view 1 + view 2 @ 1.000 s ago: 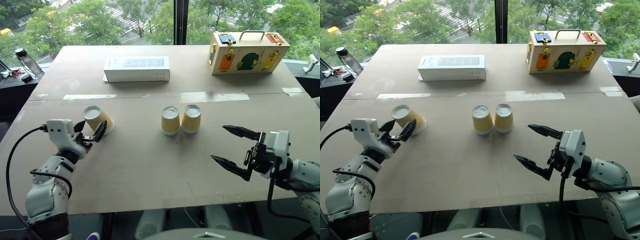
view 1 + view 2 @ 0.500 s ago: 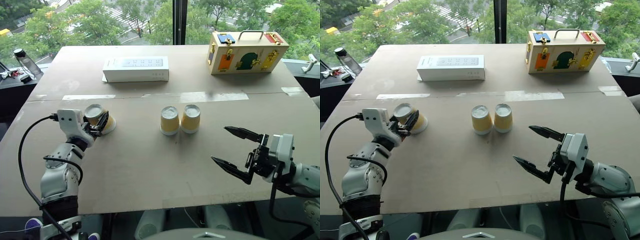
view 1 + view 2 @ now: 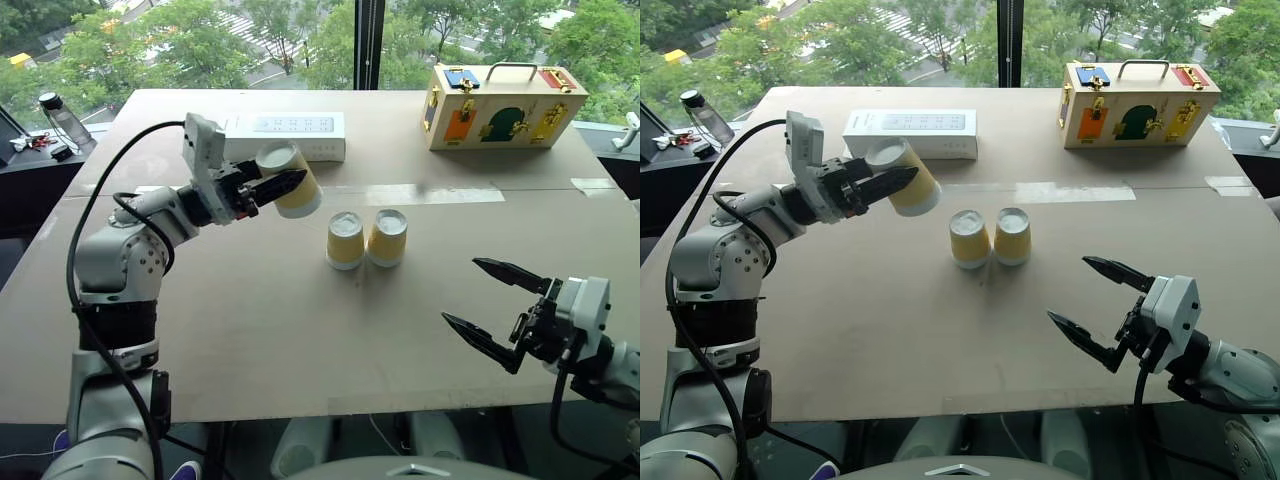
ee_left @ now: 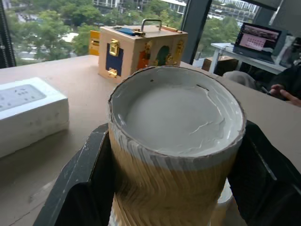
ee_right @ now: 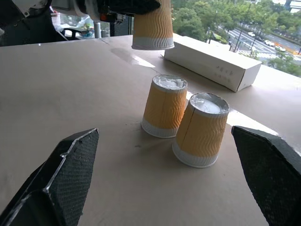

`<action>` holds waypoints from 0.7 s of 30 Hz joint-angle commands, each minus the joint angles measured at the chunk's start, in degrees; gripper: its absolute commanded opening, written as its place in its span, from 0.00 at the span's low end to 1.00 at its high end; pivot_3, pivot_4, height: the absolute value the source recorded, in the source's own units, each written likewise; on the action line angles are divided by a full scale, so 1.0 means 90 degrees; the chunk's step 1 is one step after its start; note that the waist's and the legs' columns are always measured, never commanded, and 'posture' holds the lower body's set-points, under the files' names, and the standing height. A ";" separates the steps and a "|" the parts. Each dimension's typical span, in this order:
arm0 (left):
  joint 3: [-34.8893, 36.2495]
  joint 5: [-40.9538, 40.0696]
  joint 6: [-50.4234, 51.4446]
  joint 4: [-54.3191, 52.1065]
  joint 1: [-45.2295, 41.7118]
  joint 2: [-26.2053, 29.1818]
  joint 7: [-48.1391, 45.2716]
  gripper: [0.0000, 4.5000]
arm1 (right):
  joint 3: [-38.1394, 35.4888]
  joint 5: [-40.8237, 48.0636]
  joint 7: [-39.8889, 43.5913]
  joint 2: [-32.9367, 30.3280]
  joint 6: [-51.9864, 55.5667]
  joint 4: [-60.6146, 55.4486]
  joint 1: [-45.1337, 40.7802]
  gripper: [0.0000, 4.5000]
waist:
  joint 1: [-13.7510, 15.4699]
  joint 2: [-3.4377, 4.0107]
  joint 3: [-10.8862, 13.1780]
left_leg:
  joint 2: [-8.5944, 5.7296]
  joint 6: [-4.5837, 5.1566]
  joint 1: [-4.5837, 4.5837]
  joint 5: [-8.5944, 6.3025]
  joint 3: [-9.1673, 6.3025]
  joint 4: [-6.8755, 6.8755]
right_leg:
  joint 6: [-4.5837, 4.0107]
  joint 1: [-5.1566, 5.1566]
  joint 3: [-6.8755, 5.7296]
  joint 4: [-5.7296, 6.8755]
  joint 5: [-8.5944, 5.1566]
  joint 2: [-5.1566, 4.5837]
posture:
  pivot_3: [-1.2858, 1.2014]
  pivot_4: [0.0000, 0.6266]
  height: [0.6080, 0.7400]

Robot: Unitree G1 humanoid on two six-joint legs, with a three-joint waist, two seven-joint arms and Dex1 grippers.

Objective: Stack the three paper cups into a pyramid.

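Observation:
The raised paper cup, now hanging tilted above and to the left of the pair, will be let go by my left gripper across the tops of the two (image 3: 367,222) cups that are touching each other.
Two paper cups (image 3: 344,241) (image 3: 387,237) stand upside down, side by side and touching, at the middle of the table (image 3: 250,330). The third paper cup (image 3: 300,196) hangs in the air to the left of and behind them, tilted, with my left gripper (image 3: 281,182) shut on its ribbed sleeve. In the left wrist view this cup (image 4: 174,141) sits between the two fingers (image 4: 80,188), white base facing the camera. My right gripper (image 3: 461,291) stands open near the table's front right, empty, pointing toward the pair (image 5: 163,106) (image 5: 201,129).
A white flat box (image 3: 283,135) lies at the back, just behind the raised cup. A wooden latch box (image 3: 500,92) stands at the back right. A bottle (image 3: 62,120) is off the table's far left. A person's hand (image 4: 282,92) rests beyond the table.
My left gripper shut on the cup that lay at the left and carried it up and to the right, toward the standing pair. The right gripper stayed open, hardly moving.

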 commanded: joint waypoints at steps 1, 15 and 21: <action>-0.0541 0.0044 0.0337 0.0061 -0.0427 -0.0043 -0.0328 0.57 | -0.0265 0.0011 -0.0101 0.0032 -0.0142 -0.0281 0.0111 1.00 | -0.0112 -0.0001 0.0001 | 0.0002 0.0000 0.0000 0.0000 0.0002 -0.0004 | 0.0000 -0.0002 0.0002 -0.0001 0.0000 0.0006 | 0.52 0.24 1.00; -0.1517 0.0997 0.0001 0.0820 -0.1316 -0.0564 -0.0688 0.57 | -0.0852 -0.0002 -0.0234 0.0286 -0.0381 -0.0652 0.1065 1.00 | -0.0147 0.0003 0.0006 | 0.0021 0.0001 -0.0009 0.0000 0.0013 -0.0005 | 0.0002 -0.0016 0.0015 0.0001 -0.0001 0.0019 | 0.52 0.24 1.00; -0.1609 0.1378 -0.0422 0.0902 -0.1172 -0.0659 -0.0704 0.57 | -0.0835 -0.0045 -0.0254 0.0230 -0.0371 -0.0585 0.0901 1.00 | -0.0131 0.0003 0.0006 | 0.0022 0.0001 -0.0011 0.0000 0.0011 -0.0005 | 0.0001 -0.0016 0.0015 0.0001 0.0000 0.0018 | 0.52 0.24 1.00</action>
